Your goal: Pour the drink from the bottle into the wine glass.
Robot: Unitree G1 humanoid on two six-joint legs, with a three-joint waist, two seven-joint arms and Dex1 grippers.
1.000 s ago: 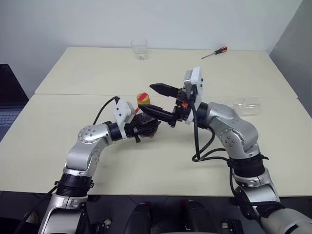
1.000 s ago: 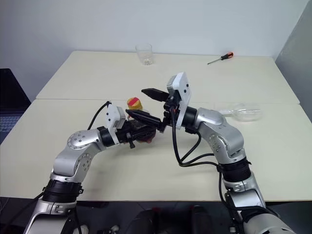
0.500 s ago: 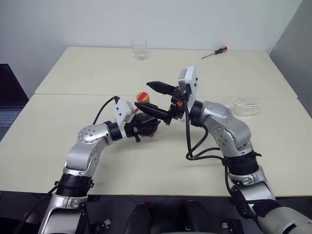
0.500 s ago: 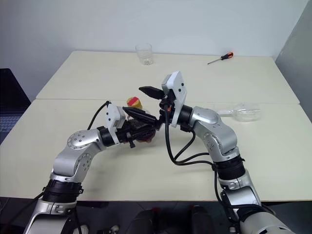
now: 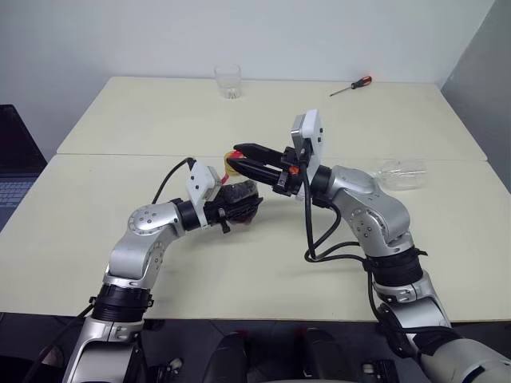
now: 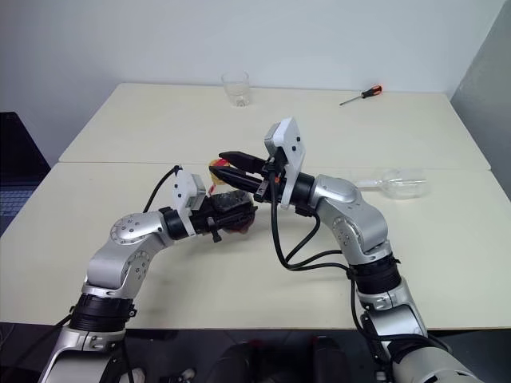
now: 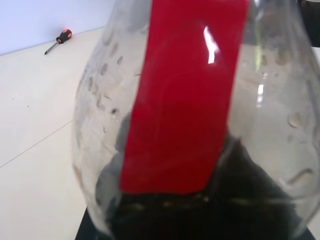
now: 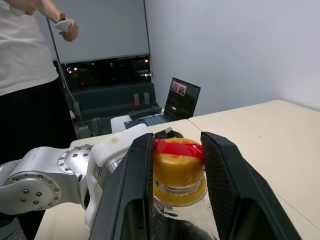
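Note:
My right gripper is holding the yellow cap. I will let go of it on the bare table point(image 5: 330, 209) just in front of the wine glass's foot.
The bottle point(image 5: 244, 203), round-bellied clear plastic with a red strip, is held above the table with my left gripper point(image 5: 238, 206) shut on its belly. The dark drink point(image 7: 200, 215) sits low inside it. My right gripper point(image 8: 177, 145) reaches in from the right, and its two black fingers point(image 8: 125, 200) press on either side of the yellow cap point(image 8: 178, 172). The wine glass point(image 5: 402, 171) lies on its side on the table, to the right, behind my right arm.
A clear tumbler point(image 5: 228, 80) stands at the far edge of the cream table point(image 5: 120, 120). A screwdriver point(image 5: 352, 86) lies at the far right. A laptop point(image 5: 12, 159) sits off the left side. A person point(image 8: 25, 75) stands beyond it.
My right gripper's fingers have come down from wide open onto the yellow cap after sliding slightly left. The left arm and bottle have stayed still.

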